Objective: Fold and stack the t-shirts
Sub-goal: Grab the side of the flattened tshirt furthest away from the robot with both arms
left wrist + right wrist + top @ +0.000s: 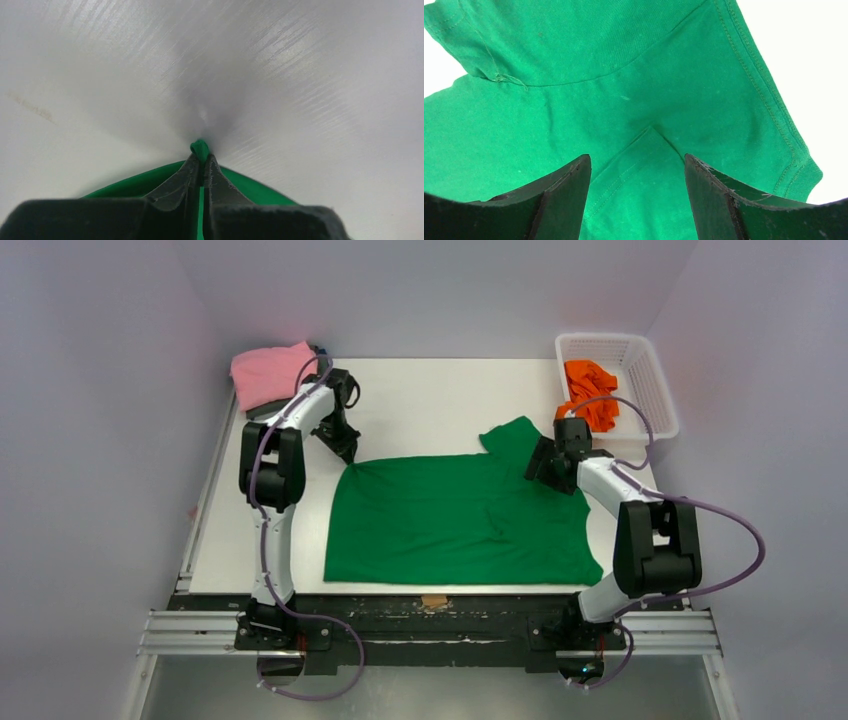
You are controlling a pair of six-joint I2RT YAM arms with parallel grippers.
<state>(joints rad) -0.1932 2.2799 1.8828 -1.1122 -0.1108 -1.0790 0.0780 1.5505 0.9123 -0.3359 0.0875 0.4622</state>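
Observation:
The green t-shirt has a seam where its sleeve joins the shoulder. I should next reach past that seam (528, 445) (624, 65) and grab the far corner of the sleeve's outer end with my right gripper.
A bright green t-shirt (455, 520) lies spread on the white table, one sleeve pointing to the back right. My left gripper (346, 448) is at its far left corner, shut on a pinch of green cloth (200, 148). My right gripper (537, 468) hovers over the right shoulder by the sleeve, open and empty, with green cloth (634, 100) filling its view. A folded pink t-shirt (272, 371) lies at the back left. An orange t-shirt (591, 390) sits in the white basket (652, 400).
The basket stands at the back right corner of the table (430, 400). Something dark lies half hidden under the pink shirt. A small brown scrap (434, 600) lies at the front edge. Walls close in on three sides.

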